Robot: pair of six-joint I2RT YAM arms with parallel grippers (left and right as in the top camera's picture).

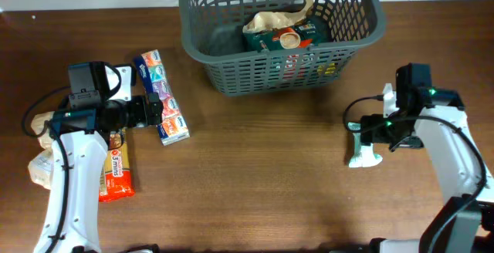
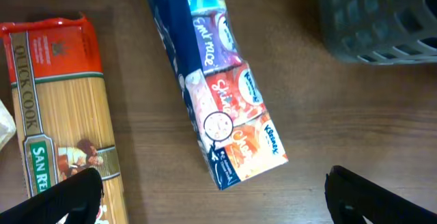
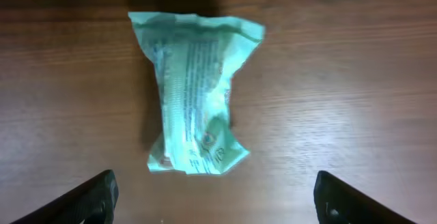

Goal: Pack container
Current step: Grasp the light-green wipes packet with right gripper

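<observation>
Next, my right gripper comes to close on the narrow middle (image 1: 360,139) (image 3: 195,95) of the mint-green packet, in between the two flared ends of that packet.
The dark grey slatted basket (image 1: 231,68) stands at the back centre and holds a beige bag (image 1: 274,20) and a teal package (image 1: 297,35); its corner shows in the left wrist view (image 2: 382,19). My left gripper (image 1: 154,110) (image 2: 215,203) is open and empty, just short of the near end of a long blue Kleenex tissue pack (image 1: 162,99) (image 2: 218,94). My right gripper (image 1: 367,133) (image 3: 215,200) is open and empty, right beside a crumpled mint-green packet (image 1: 364,159) (image 3: 198,94) lying on the table.
A red and yellow spaghetti pack (image 1: 116,172) (image 2: 61,115) lies left of the tissue pack, under the left arm. Beige bags (image 1: 38,168) sit at the far left edge. The wooden table (image 1: 255,191) spreads between the arms.
</observation>
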